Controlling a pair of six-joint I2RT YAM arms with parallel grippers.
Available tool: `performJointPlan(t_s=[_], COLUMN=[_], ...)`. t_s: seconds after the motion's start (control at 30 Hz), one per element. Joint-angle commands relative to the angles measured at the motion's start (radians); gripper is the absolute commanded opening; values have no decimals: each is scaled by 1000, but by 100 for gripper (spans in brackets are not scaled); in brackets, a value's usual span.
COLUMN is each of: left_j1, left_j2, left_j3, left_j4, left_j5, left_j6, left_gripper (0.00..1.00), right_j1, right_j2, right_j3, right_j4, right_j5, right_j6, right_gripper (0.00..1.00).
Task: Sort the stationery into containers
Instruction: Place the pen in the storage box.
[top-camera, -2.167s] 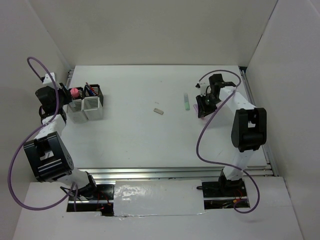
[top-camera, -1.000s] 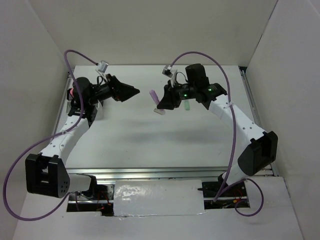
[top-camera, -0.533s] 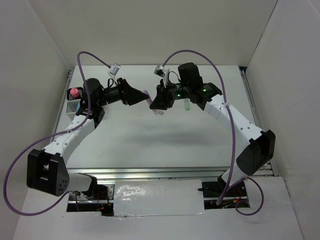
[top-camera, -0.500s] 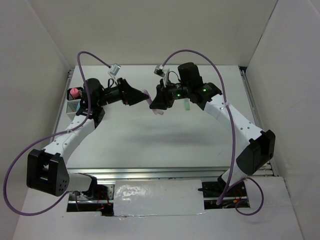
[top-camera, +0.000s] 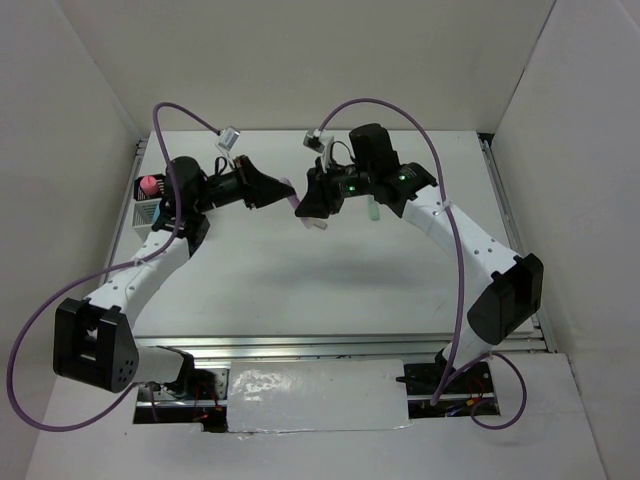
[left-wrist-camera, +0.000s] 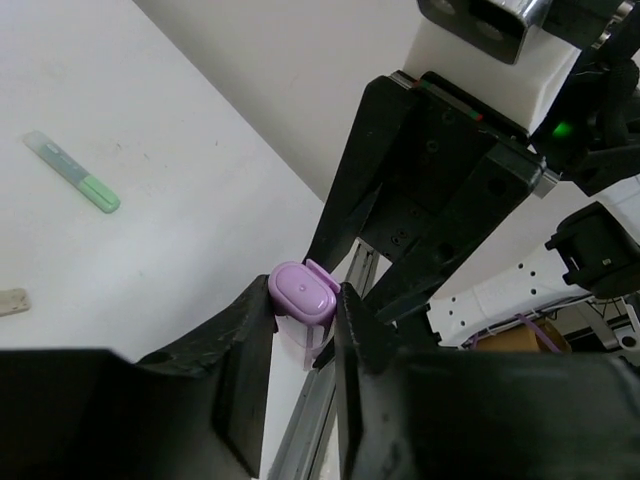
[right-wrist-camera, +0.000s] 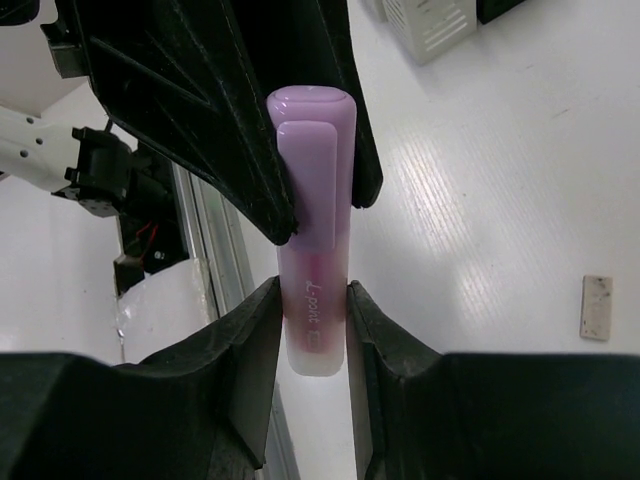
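Note:
Next, I release the lilac marker from my left gripper in the white slotted container (top-camera: 155, 213) just in front of the pink-topped item.
A lilac marker (top-camera: 291, 191) hangs in mid-air between both arms above the table's far middle. My right gripper (right-wrist-camera: 312, 292) is shut on its translucent barrel (right-wrist-camera: 313, 330). My left gripper (left-wrist-camera: 303, 300) is shut on its cap end (left-wrist-camera: 302, 292), both fingers touching the cap. A pale-green marker (left-wrist-camera: 75, 174) and a small beige eraser (right-wrist-camera: 596, 307) lie on the table below. White slotted containers (top-camera: 152, 213) stand at the far left, with a pink-topped item (top-camera: 148, 184) in a black container behind them.
White walls close in the table on the left, back and right. A metal rail (top-camera: 330, 346) runs along the near edge. Purple cables loop above both arms.
The left gripper came in from the left and its jaws closed onto the marker's cap end. The right gripper has kept its hold on the barrel and moved well up and to the left.

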Motion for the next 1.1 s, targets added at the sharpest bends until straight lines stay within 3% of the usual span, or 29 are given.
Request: performJointPlan(t_s=[0.0,0.07,0.23,0.4,0.47,0.63,0.87,1.07], left_j1=[14,40,150,304,354,448,522,563], left_j2=[-3,-8,-31,-81,-92,-60,-19,26], left_j3=[16,19,44,128,157,225,164,136], left_j4=[43,9,-106,-338,-447,-613,-527,-502], left_j5=[-24,-44,-109,-247,-392,-676,-833,-854], left_j6=[-7,34,111,410,543,700,773,779], left_gripper=[27,17,2,0,0,0,0,0], right_j1=[13,8,-27,-124,-164,-222,-270,-299], right_j2=[5,-2,-15,-4,17,132,254,333], right_j3=[53,41,7,-34,-36,35,87,136], right_j4=[23,35,41,79,89,29,-3,-9], right_j5=[-1,12,14,44,109,302,449,560], right_j6=[14,31,55,142,156,176,216,228], right_gripper=[37,49,58,59,59,56,55,55])
